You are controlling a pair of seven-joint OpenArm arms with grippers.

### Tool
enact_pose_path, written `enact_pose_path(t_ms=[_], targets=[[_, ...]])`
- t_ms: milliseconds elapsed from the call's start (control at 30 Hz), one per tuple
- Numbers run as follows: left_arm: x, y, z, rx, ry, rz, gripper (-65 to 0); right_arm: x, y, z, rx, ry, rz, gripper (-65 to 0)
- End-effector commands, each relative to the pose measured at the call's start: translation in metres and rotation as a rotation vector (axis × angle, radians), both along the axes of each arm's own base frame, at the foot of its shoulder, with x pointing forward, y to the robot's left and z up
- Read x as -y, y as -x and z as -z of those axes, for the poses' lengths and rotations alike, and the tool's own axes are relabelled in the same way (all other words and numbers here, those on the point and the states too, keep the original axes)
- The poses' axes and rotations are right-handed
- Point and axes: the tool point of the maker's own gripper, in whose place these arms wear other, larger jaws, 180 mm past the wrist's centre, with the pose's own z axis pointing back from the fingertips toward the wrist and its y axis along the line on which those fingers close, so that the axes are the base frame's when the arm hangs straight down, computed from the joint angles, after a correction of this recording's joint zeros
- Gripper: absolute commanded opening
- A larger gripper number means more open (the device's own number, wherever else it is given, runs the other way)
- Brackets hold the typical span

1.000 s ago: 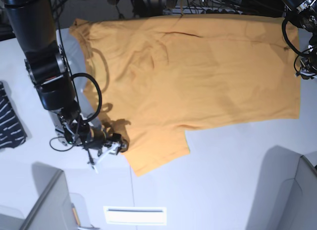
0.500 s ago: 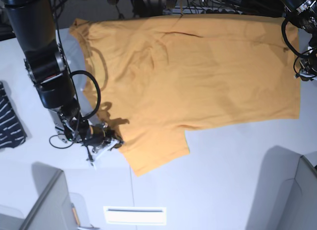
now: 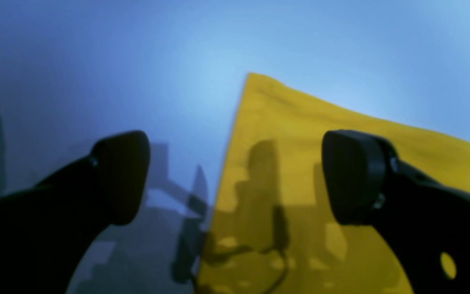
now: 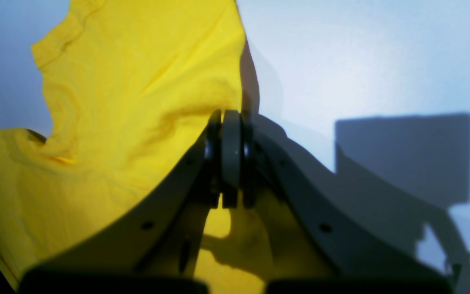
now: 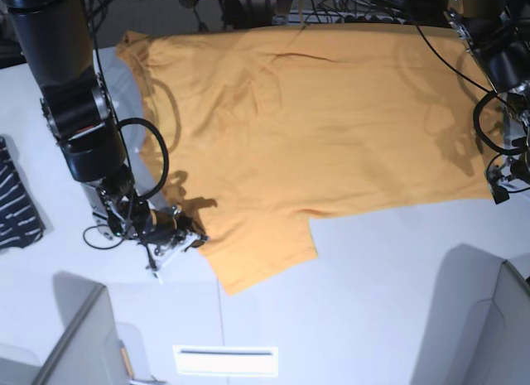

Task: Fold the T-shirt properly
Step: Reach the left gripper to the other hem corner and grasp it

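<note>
I should close my left gripper on the lower hem corner [image 5: 492, 197] [image 3: 253, 81] of the orange-yellow T-shirt, on the side of the sleeve in my right gripper.
The orange-yellow T-shirt [image 5: 331, 120] lies spread flat on the white table [image 5: 373, 302], neck at the left, hem at the right. My right gripper [image 5: 195, 238] is at the edge of the lower sleeve. In the right wrist view it [image 4: 230, 122] is shut, its tips pinching the sleeve's edge, with a wrinkle in the cloth [image 4: 137, 61] running to them. My left gripper [image 5: 499, 189] is by the shirt's lower right hem corner. In the left wrist view it [image 3: 235, 177] is open, its jaws well above the table and the hem edge of the cloth [image 3: 320, 134].
A dark navy white-striped garment [image 5: 16, 207] lies at the table's left edge. A white strip [image 5: 225, 360] lies near the front edge. Grey panels stand at the bottom left [image 5: 74, 344] and bottom right [image 5: 497, 335]. Cables [image 5: 348, 12] run along the back.
My left arm has come down from the shirt's upper right edge to its lower right hem corner. My right gripper has stayed at the sleeve edge, shifting only slightly.
</note>
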Motion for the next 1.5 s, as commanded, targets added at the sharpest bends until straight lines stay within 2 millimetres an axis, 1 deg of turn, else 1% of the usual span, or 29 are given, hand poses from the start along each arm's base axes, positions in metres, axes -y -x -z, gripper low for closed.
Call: enact_pose_path(t_ms=[0,133,233,300,400,667,733,833,867,933,1000,1067,1100,1233,1300,1467], targets=[[-0.018,-0.011,-0.015,0.034,-0.026,-0.015,0.0,0.006,-0.004,-0.004,-0.008,0.033,-0.009,-65.0],[-0.039,-0.016,0.006,0.024,0.028,-0.073,0.0,0.007,-0.01,-0.01,0.004,0.035,-0.009,-65.0],[-0.048,-0.028,0.009,0.054,0.007,-0.07,0.0,0.007,-0.012,-0.013,0.009,0.035,-0.009,-65.0],[-0.046,-0.035,0.012,0.06,0.011,-0.041,0.0,0.007,-0.012,-0.013,0.009,0.035,-0.009,-65.0],[-0.032,-0.043,0.021,0.046,0.066,0.026,0.0,0.007,-0.012,-0.013,0.009,0.035,-0.009,-65.0],[-0.022,-0.045,0.03,0.036,0.1,0.041,0.0,0.007,-0.012,-0.012,0.009,0.036,-0.01,-65.0],[-0.015,-0.048,0.034,0.037,0.112,0.047,0.0,0.007,-0.012,-0.012,0.009,0.036,-0.01,-65.0],[-0.013,-0.053,0.034,0.065,0.106,0.05,0.0,0.007,-0.012,-0.012,0.009,0.036,-0.01,-65.0],[-0.009,-0.053,0.039,0.075,0.114,0.047,0.0,0.007,-0.012,-0.012,0.009,0.036,-0.01,-65.0],[-0.008,-0.046,0.053,0.067,0.138,0.025,0.0,0.007,-0.012,-0.012,0.009,0.036,-0.01,-65.0],[-0.007,-0.041,0.061,0.065,0.149,0.011,0.0,0.007,-0.012,-0.012,0.009,0.036,-0.01,-65.0],[-0.006,-0.041,0.062,0.067,0.151,0.012,0.0,0.009,-0.012,-0.012,0.008,0.038,-0.008,-65.0],[-0.005,-0.041,0.063,0.067,0.153,0.015,0.0,0.015,-0.012,-0.012,0.008,0.045,-0.002,-65.0],[-0.004,-0.041,0.063,0.067,0.154,0.016,-0.2,0.015,-0.012,-0.012,0.009,0.044,-0.001,-65.0],[-0.003,-0.041,0.064,0.064,0.157,0.016,-6.3,0.017,-0.013,-0.012,0.009,0.047,0.001,-65.0],[-0.003,-0.038,0.066,0.057,0.156,0.019,-26.2,0.019,-0.011,-0.011,0.006,0.049,0.003,-65.0]])
